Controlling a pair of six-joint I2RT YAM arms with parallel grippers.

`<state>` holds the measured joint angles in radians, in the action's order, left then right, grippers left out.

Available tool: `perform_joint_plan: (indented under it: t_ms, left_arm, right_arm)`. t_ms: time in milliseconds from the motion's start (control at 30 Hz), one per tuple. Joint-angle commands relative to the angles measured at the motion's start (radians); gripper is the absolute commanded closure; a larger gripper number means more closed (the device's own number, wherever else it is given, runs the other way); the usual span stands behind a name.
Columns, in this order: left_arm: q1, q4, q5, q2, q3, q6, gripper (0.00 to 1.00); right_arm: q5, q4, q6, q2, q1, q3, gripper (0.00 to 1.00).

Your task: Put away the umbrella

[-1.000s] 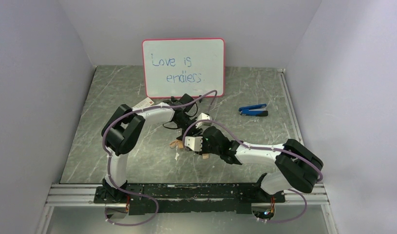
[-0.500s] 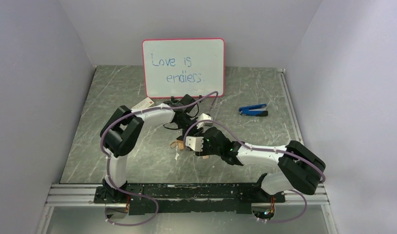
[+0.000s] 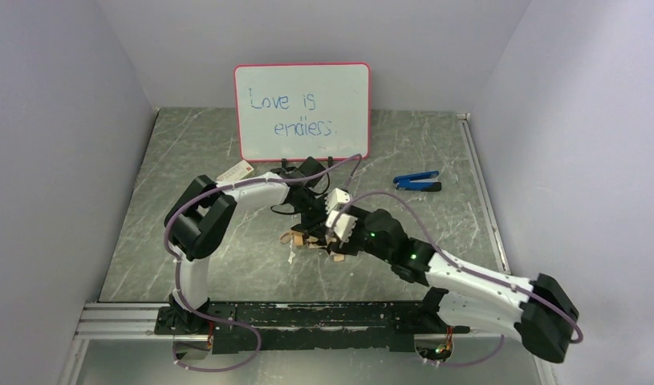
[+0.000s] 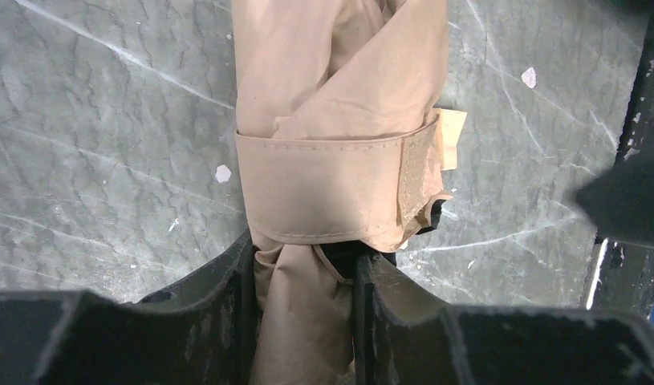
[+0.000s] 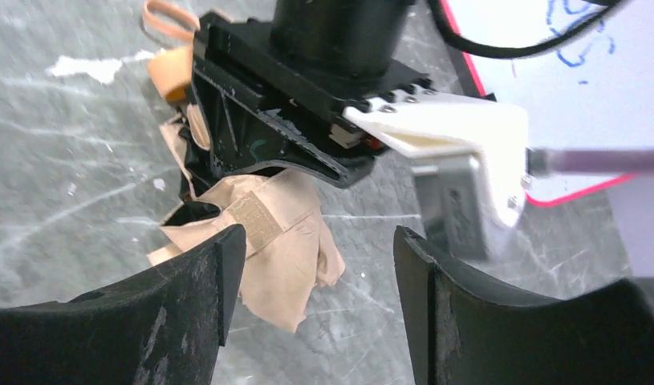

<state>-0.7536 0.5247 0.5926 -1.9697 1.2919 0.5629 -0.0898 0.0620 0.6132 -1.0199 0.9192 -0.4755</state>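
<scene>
I will back my right gripper off and pinch the strap's jutting tab [image 5: 163,254], because the body of my left gripper crowds my right gripper over the bundle's loose end.
The umbrella [image 4: 339,160] is folded into a small tan bundle with a tan strap around it, lying on the marble table. In the top view it [image 3: 310,239] lies at the table's middle, mostly under the arms. My left gripper [image 4: 303,305] is shut on the umbrella's fabric just below the strap. My right gripper [image 5: 315,273] is open and empty, hovering well above the bundle's loose tan end [image 5: 275,249], with the left gripper's body right behind it. The pale tan-orange handle strap [image 5: 167,20] shows at the far end.
A whiteboard [image 3: 302,111] with blue writing leans on the back wall. A blue-black clip tool [image 3: 417,180] lies at the right. White walls close in the table on three sides. The two arms crowd together at the middle.
My right arm has stretched out, its gripper raised well above the umbrella. The left gripper stays shut on the bundle.
</scene>
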Motion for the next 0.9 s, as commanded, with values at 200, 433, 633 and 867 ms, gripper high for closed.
perform_joint_plan:
  t_ms: [200, 433, 633, 867]
  left_arm:
    - [-0.032, -0.057, -0.203, -0.069, -0.071, -0.050, 0.95]
    - [-0.042, -0.100, -0.283, -0.059, -0.080, -0.116, 0.95]
    - [-0.048, -0.114, -0.336, -0.038, -0.100, -0.113, 0.95]
    - [-0.049, -0.121, -0.412, -0.028, -0.122, -0.111, 0.95]
  right_arm:
    - [-0.136, 0.010, -0.682, 0.410, -0.001, 0.092, 0.32]
    - [-0.473, -0.380, -1.287, 0.453, -0.002, 0.017, 0.37]
    - [-0.385, -0.476, -1.654, 0.448, 0.000, 0.070, 0.44]
    - [-0.221, -0.339, -1.834, 0.320, 0.000, 0.177, 0.53]
